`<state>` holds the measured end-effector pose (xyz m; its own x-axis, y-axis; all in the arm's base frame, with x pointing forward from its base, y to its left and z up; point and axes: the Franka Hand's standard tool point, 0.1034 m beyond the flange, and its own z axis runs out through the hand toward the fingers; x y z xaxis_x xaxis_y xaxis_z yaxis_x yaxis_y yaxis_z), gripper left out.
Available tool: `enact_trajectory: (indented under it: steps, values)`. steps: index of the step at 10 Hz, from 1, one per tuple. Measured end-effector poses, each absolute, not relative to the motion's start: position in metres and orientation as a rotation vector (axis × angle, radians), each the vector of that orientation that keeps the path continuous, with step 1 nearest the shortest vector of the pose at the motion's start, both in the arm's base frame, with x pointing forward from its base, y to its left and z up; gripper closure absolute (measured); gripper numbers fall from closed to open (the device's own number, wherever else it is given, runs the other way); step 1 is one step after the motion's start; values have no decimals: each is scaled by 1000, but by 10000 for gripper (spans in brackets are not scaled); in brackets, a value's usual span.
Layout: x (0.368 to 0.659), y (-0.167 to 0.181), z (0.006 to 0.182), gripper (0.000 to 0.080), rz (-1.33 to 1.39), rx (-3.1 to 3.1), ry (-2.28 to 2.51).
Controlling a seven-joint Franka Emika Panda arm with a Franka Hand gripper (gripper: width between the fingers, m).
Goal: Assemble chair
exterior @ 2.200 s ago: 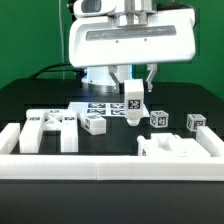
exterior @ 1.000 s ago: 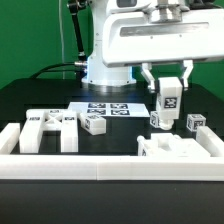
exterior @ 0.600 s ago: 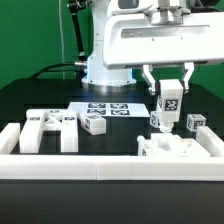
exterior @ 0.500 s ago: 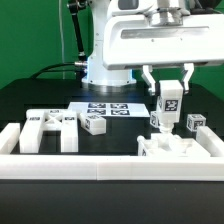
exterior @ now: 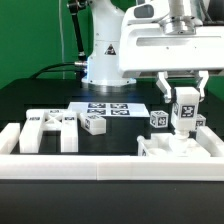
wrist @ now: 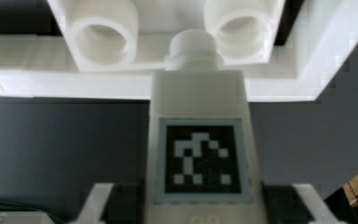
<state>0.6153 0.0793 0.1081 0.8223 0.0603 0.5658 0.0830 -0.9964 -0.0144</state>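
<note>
I will use my gripper to stand the white chair leg upright in the seat panel's round hole (exterior: 198, 145) (wrist: 242, 34) nearest the rail's corner.
My gripper (exterior: 184, 105) is shut on a white chair leg (exterior: 184, 112) with a black-and-white tag, held upright. The leg's lower end hangs just above the white chair seat panel (exterior: 172, 149) at the exterior view's right, near the front rail. In the wrist view the leg (wrist: 201, 130) points at the seat panel (wrist: 158, 40), its tip between two round holes. A white chair back frame (exterior: 47, 129) lies at the exterior view's left. Small tagged pieces lie on the black table: one near the middle (exterior: 95, 123) and two at the right (exterior: 159, 118).
A white rail (exterior: 70, 165) runs along the table front, with a raised end at the left (exterior: 10, 136). The marker board (exterior: 110, 109) lies flat behind the small pieces. The robot base (exterior: 105, 65) stands at the back.
The gripper has carried the leg from above the table's middle toward the exterior view's right and front, so it now hangs over the seat panel.
</note>
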Motion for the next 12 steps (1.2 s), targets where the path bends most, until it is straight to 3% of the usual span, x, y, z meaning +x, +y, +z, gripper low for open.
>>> enact_trajectory:
  steps: [12]
  values:
    - [622, 103, 94, 509, -895, -2951, -160]
